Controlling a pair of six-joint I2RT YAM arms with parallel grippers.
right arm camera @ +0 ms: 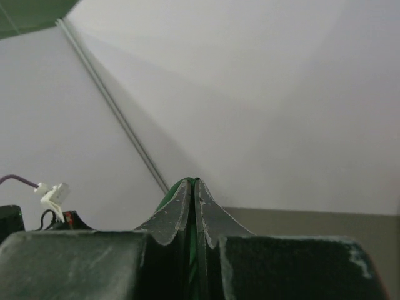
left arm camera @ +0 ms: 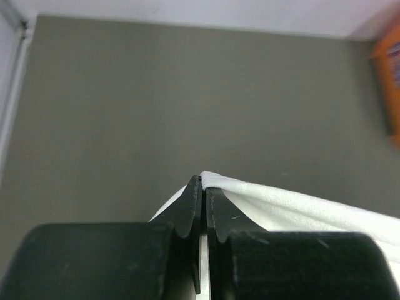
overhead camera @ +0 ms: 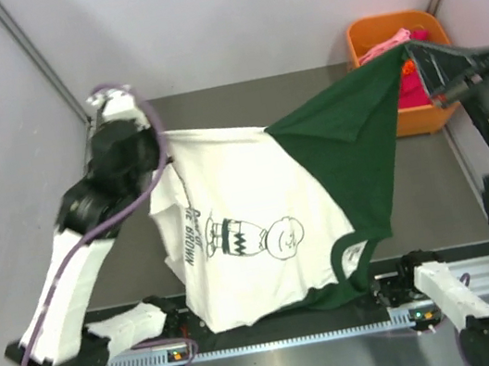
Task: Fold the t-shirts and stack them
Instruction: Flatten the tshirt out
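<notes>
My left gripper will let go of the cream-white t-shirt's corner on the middle of the grey table point(overhead camera: 253, 205), a little toward the metal rail.
The t-shirt hangs lifted and spread between my two arms, above the table. Its cream-white body, with black lettering and a cartoon drawing, hangs on the left. My left gripper point(overhead camera: 161, 142) is shut on its upper left corner; in the left wrist view white cloth point(left arm camera: 300, 209) runs out from the closed gripper point(left arm camera: 204, 181). The dark green part joins the white body's right side and rises to my right gripper point(overhead camera: 412, 50), which is shut on its top corner. Green cloth point(right arm camera: 172, 191) pokes out beside that closed gripper point(right arm camera: 193, 182).
An orange bin point(overhead camera: 422, 120) holding pink cloth point(overhead camera: 386, 45) stands at the back right, just behind the right gripper. The grey table point(overhead camera: 470, 183) is walled by pale panels on three sides. A metal rail point(overhead camera: 280, 337) with the arm bases runs along the near edge.
</notes>
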